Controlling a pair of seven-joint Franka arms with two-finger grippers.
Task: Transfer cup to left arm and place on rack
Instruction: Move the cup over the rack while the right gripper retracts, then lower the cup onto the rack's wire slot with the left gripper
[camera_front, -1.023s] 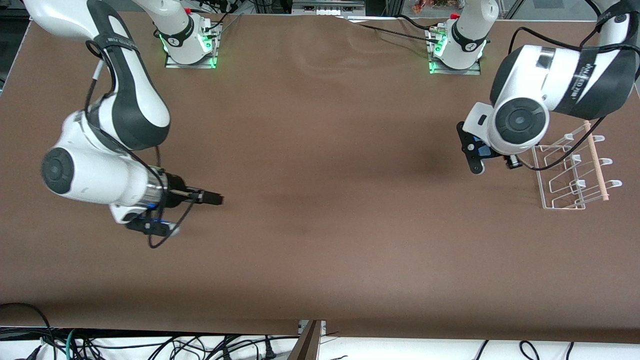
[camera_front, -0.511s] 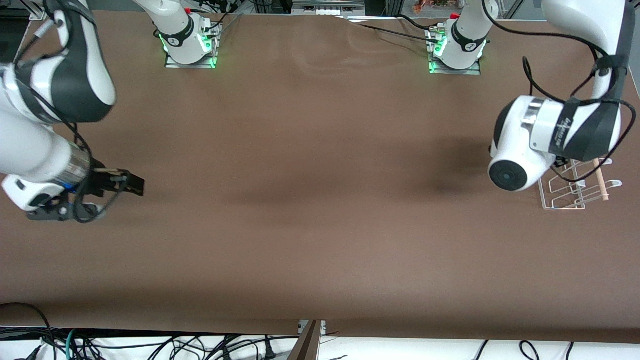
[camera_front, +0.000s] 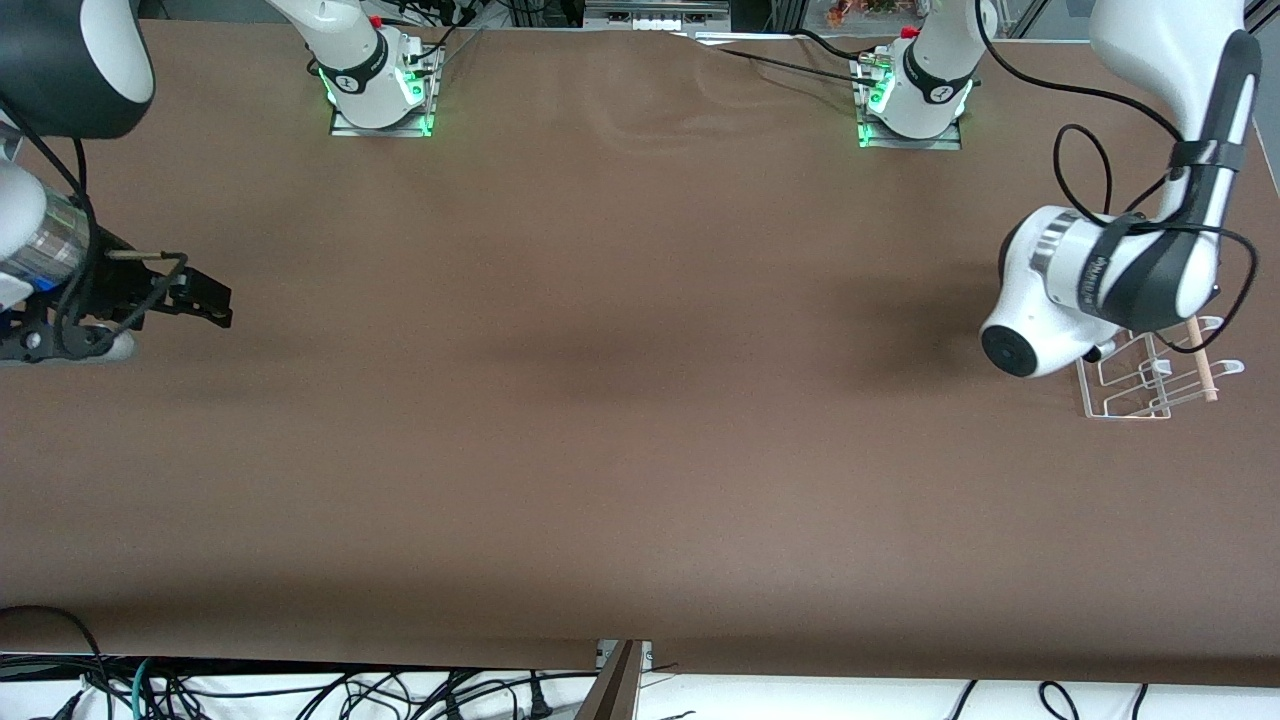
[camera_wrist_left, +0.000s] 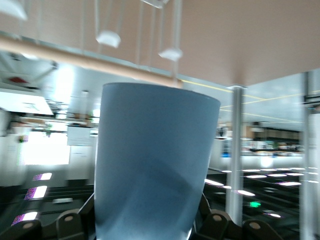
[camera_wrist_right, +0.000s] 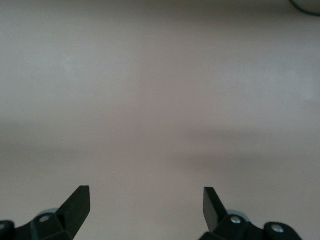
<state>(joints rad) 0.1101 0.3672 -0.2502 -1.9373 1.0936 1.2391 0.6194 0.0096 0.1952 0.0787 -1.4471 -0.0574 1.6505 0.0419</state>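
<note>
Next, my left gripper lets go of the light-blue cup on the rack's end (camera_front: 1122, 289) (camera_wrist_left: 171, 49) nearest my base, under the left arm's white wrist.
The light-blue cup (camera_wrist_left: 152, 160) fills the left wrist view, held between the black jaws of my left gripper (camera_wrist_left: 149, 227), which is shut on it. Just past the cup's rim are the rack's wooden dowel (camera_wrist_left: 75, 59) and white pegs (camera_wrist_left: 107, 37). In the front view the left arm's white wrist (camera_front: 1040, 320) hangs over the rack (camera_front: 1150, 390) and hides both the gripper and the cup. My right gripper (camera_front: 215, 300) is open and empty, high over the table at the right arm's end; its wrist view shows only bare table between the fingertips (camera_wrist_right: 80, 200).
The rack stands near the table's edge at the left arm's end. Black cables (camera_front: 1090, 160) loop off the left arm above it. The brown table (camera_front: 620, 400) spreads between the two arms.
The left arm has swung over the rack, so its gripper and the cup no longer show in the front view. The right arm has drawn back toward its own end of the table.
</note>
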